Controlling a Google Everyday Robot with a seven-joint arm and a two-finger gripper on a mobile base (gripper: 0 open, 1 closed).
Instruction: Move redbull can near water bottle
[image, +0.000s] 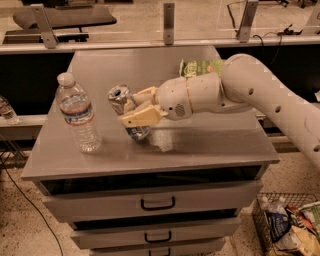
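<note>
Next, my gripper sets the redbull can down so that it stands upright on the grey cabinet top beside the water bottle (131, 132).
The redbull can (121, 100) is held tilted to the left in my gripper (136, 111), with its silver top showing and its base just above or touching the grey cabinet top (210, 142). My gripper's cream fingers (141, 116) are shut around the can's middle. The water bottle (78, 114) stands upright with its white cap and red, white and blue label band, on the left of the cabinet top, a short gap left of the can. My white arm reaches in from the right.
A green bag (200, 67) lies at the back of the cabinet top behind my arm. A smaller clear bottle (6, 111) shows at the left edge, off the cabinet. A wire basket of items (290, 225) stands on the floor at the lower right. Drawers with handles (157, 204) are below.
</note>
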